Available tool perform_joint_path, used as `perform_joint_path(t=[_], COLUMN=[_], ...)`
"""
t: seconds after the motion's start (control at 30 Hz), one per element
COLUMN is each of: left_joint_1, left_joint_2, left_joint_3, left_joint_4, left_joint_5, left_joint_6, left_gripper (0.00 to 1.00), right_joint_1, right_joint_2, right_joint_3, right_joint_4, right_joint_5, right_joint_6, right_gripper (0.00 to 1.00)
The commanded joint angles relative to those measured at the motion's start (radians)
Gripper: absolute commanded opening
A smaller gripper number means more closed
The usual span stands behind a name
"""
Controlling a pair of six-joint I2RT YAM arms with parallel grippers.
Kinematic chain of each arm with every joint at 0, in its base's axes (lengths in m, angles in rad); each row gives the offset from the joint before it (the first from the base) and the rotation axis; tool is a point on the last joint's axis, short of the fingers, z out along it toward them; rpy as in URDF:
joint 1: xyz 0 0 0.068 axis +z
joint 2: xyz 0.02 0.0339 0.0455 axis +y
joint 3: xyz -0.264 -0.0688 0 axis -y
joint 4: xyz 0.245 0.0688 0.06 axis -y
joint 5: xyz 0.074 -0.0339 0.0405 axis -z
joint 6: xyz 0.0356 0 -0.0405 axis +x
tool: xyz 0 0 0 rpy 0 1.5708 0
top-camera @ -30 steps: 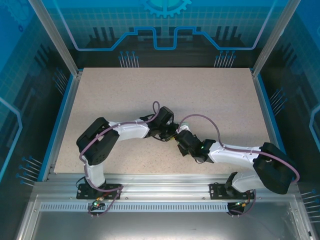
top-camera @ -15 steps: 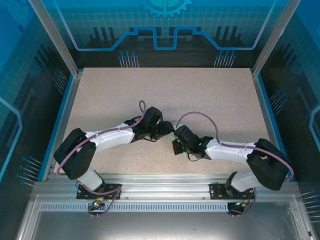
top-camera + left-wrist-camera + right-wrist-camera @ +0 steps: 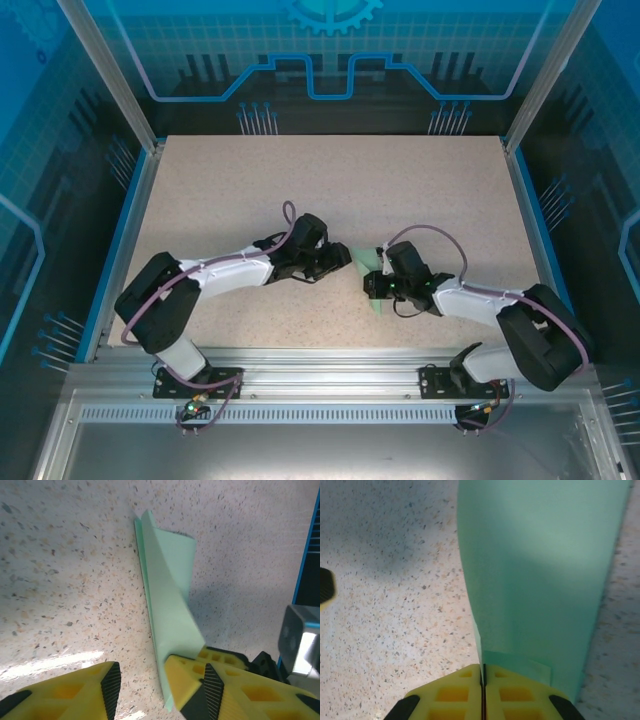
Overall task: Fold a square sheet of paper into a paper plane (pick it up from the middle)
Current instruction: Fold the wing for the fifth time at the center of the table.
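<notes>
The paper's edge bows free beyond my right gripper, so next I bring my open left gripper around that part (image 3: pixel 461 540) of the edge before my right gripper opens and grips afresh.
The pale mint-green paper plane (image 3: pixel 172 585) is a slim folded dart with a pointed tip, standing on edge on the speckled table. My right gripper (image 3: pixel 482 669) is shut on its near edge, and the paper (image 3: pixel 540 575) rises broad in front of the fingers. My left gripper (image 3: pixel 141 669) is open; the paper's lower edge runs just inside its right finger (image 3: pixel 187 685), apart from the left finger (image 3: pixel 75 692). From above, both grippers meet mid-table: left gripper (image 3: pixel 343 258), right gripper (image 3: pixel 373 286), with the paper (image 3: pixel 366 261) between them.
The speckled beige table (image 3: pixel 300 190) stretches behind and to both sides of the arms. Blue rails (image 3: pixel 124 240) border it left and right, with the metal frame along the near edge. A purple cable (image 3: pixel 425 235) loops above the right wrist.
The right wrist has swung to the right and turned, and the green paper now shows between the grippers. The left arm has shifted only slightly.
</notes>
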Motion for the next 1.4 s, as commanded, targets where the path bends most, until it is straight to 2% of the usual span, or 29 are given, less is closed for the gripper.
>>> perform_joint_path(t=[0.0,0.17,0.47,0.7,0.8,0.9,1.07,1.23,1.37], left_joint_1=[-0.018,-0.043,-0.061,-0.061,-0.060,-0.060,-0.059,-0.057,-0.054], left_joint_2=[0.054,0.132,0.242,0.292,0.307,0.317,0.334,0.343,0.346], left_joint_3=[0.064,0.129,0.231,0.254,0.261,0.270,0.288,0.305,0.311], left_joint_4=[0.026,0.037,0.061,0.070,0.070,0.065,0.062,0.058,0.052], left_joint_5=[0.063,0.098,0.152,0.143,0.129,0.117,0.115,0.117,0.118], left_joint_6=[0.025,0.030,0.015,-0.008,-0.015,-0.021,-0.024,-0.025,-0.024], left_gripper=[0.49,0.47,0.45,0.45,0.44,0.44,0.43,0.43,0.43], right_joint_1=[-0.046,-0.119,-0.236,-0.245,-0.244,-0.241,-0.201,-0.137,-0.105], right_joint_2=[-0.033,-0.035,0.019,-0.016,-0.029,-0.053,-0.122,-0.153,-0.122], right_joint_3=[-0.042,-0.073,-0.093,-0.060,-0.047,-0.031,-0.021,-0.005,0.017], right_joint_4=[0.027,0.046,0.148,0.077,0.029,-0.045,-0.167,-0.247,-0.271], right_joint_5=[-0.047,-0.106,-0.333,-0.362,-0.351,-0.315,-0.165,-0.014,0.037], right_joint_6=[0.041,0.057,0.061,-0.003,-0.036,-0.077,-0.127,-0.153,-0.168], right_gripper=[0.08,0.08,0.09,0.13,0.17,0.31,0.47,0.51,0.50])
